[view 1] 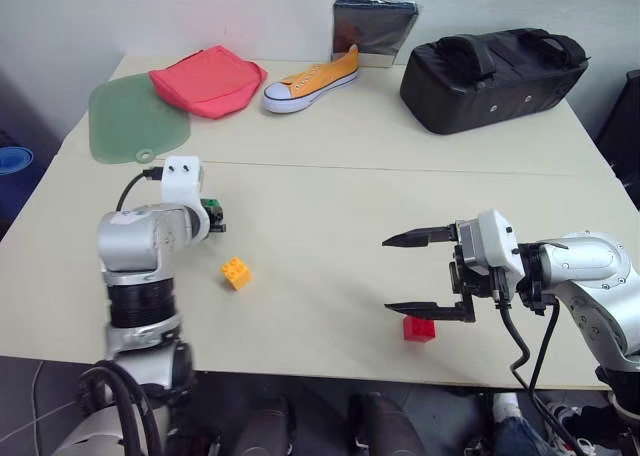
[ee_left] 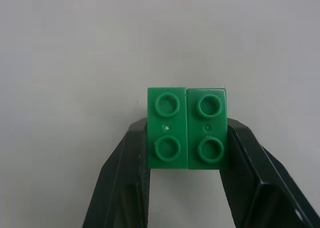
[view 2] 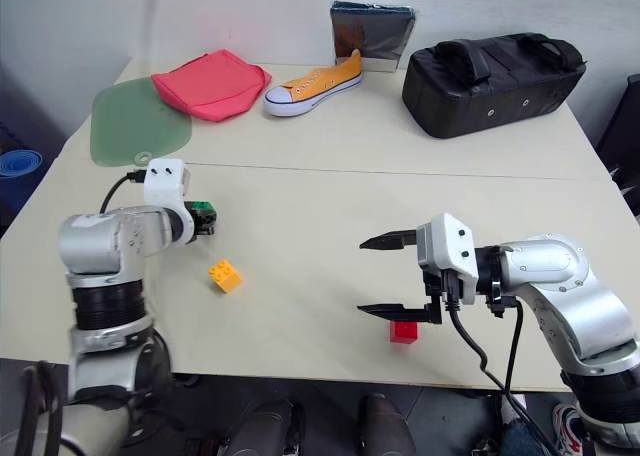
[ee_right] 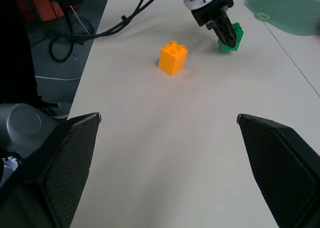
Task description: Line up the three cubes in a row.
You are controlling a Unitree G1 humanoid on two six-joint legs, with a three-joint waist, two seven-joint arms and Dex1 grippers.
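Next, my left gripper lets go of the green cube on the table (view 1: 336, 316) between the yellow-orange cube and the red cube.
My left gripper (view 1: 215, 216) is shut on the green cube (ee_left: 186, 128), its black fingers (ee_left: 130, 163) pressing on two opposite sides, studs facing the wrist camera. The cube sits at or just above the tabletop on the left; I cannot tell which. The yellow-orange cube (view 1: 236, 272) stands upright on the table a little nearer and to the right of it. The red cube (view 1: 419, 328) lies near the front edge on the right. My right gripper (view 1: 387, 275) hangs open just behind and above the red cube, pointing left, with nothing between its fingers.
Along the back of the table lie a green mat (view 1: 135, 121), a red cloth (view 1: 210, 79), an orange shoe (view 1: 310, 81), a dark pouch (view 1: 373, 26) and a black bag (view 1: 495, 76). A seam crosses the table (view 1: 400, 166) behind both grippers.
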